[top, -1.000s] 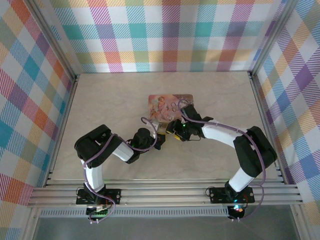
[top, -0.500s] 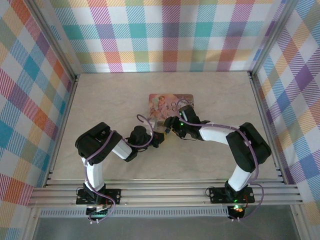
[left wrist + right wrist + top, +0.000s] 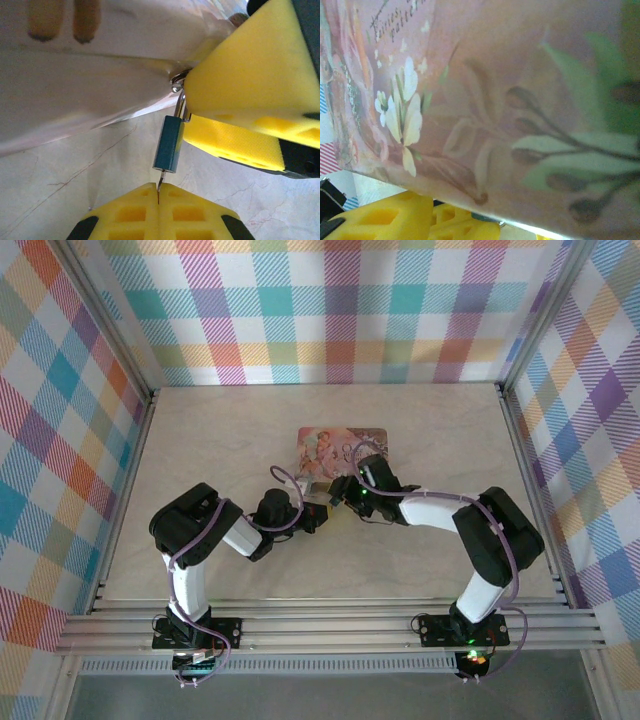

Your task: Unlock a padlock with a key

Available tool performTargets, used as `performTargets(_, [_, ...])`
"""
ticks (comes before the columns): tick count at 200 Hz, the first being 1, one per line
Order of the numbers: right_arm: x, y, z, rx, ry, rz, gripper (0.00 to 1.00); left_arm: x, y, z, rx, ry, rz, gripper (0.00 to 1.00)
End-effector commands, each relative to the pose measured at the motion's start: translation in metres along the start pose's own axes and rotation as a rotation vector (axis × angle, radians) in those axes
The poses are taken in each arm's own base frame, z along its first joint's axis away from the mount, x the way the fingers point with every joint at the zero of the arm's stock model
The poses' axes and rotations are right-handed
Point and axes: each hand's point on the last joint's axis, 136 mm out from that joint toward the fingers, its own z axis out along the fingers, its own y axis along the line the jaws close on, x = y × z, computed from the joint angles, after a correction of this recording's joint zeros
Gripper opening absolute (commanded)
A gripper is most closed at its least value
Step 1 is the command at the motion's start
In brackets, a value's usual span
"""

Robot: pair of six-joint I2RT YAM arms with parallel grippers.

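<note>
My open right gripper should next move to the padlock's body (image 3: 168,144) and take it, since it is up at the shackle, whose loose end stands clear of the padlock.
The small blue padlock (image 3: 169,142) hangs by its silvery shackle from the pink tin's (image 3: 100,75) front edge. My left gripper (image 3: 158,192) is shut on the thin dark key (image 3: 160,178), and the key's tip sits in the padlock's bottom. My right gripper (image 3: 186,114) is open at the shackle at the top of the padlock, its yellow fingers (image 3: 250,65) spread apart close to the tin. From above, the left gripper (image 3: 320,513) and right gripper (image 3: 341,492) meet just in front of the tin (image 3: 335,443). A teal sliver of the padlock (image 3: 487,216) peeks out under the tin.
The pink illustrated tin (image 3: 520,100) lies flat at the middle of the beige table (image 3: 200,440). Metal rails and checked walls enclose the table on all sides. Both forearms angle inward across the table's near half.
Both grippers have crept a little closer to the tin's front edge. The left gripper stays shut on the key throughout.
</note>
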Motion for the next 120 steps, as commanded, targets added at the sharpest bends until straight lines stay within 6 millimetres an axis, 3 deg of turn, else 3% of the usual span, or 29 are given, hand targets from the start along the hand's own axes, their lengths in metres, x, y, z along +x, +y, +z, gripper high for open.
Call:
performTargets(1, [0.018, -0.026, 0.005, 0.059, 0.048, -0.006, 0.54, -0.011, -0.003, 0.002, 0.043, -0.015, -0.018, 0.0])
performTargets(61, [0.018, -0.021, 0.013, 0.01, 0.037, -0.085, 0.55, -0.018, -0.008, -0.001, 0.109, 0.012, -0.045, 0.0])
performTargets(120, [0.026, -0.019, 0.019, -0.025, 0.053, -0.041, 0.54, -0.016, -0.009, 0.001, 0.13, 0.031, -0.056, 0.0])
